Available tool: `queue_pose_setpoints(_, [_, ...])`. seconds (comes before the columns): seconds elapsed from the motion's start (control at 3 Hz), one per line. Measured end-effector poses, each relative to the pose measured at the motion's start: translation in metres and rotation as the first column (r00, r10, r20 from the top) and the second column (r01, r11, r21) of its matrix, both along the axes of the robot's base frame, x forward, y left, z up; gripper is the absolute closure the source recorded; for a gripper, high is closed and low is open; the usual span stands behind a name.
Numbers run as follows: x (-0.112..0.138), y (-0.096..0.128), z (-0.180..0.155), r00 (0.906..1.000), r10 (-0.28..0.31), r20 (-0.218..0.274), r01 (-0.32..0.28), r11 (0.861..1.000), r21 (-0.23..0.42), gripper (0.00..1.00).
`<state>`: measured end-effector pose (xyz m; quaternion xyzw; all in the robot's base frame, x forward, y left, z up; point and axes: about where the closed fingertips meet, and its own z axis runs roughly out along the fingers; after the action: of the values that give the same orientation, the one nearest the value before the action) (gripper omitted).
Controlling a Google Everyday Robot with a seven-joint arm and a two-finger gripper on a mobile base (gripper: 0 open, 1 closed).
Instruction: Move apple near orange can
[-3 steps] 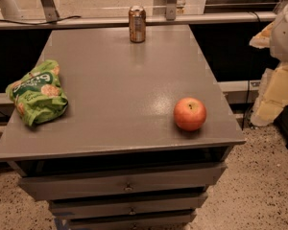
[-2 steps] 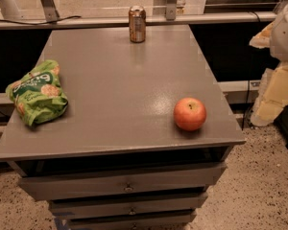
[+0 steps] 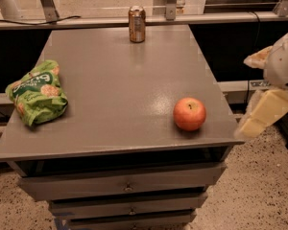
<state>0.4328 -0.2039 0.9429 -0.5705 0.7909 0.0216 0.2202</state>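
Note:
I need to grip the red-orange apple by the apple's side point(image 3: 198, 116) facing away from the green snack bag.
The red-orange apple point(image 3: 189, 114) rests on the grey table top point(image 3: 120, 85) near its front right corner. The brownish-orange can point(image 3: 137, 24) stands upright at the far edge of the table, about in the middle and well apart from the apple. My gripper point(image 3: 261, 99), white and cream coloured, hangs off the table's right side, level with the apple and a little to its right, touching nothing.
A green snack bag point(image 3: 37, 98) lies at the table's left edge. Drawers point(image 3: 127, 186) sit below the table top. A rail with metal posts point(image 3: 170, 4) runs behind the can. Speckled floor point(image 3: 259, 186) lies to the right.
My gripper has shifted slightly down and left, toward the table's right front corner. The apple, can and bag have not moved.

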Motion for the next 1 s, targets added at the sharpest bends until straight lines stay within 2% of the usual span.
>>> queue_pose_setpoints(0.33, [0.015,0.010,-0.034,0.9986,-0.031,0.043,0.025,0.989,0.147,0.00])
queue_pose_setpoints(0.67, [0.043,0.014,-0.062,0.9936,-0.082,0.078,0.060,0.966,0.250,0.00])
queue_pose_setpoints(1.0, [0.068,0.020,-0.080,0.9886,-0.123,0.087,0.088,0.941,0.327,0.00])
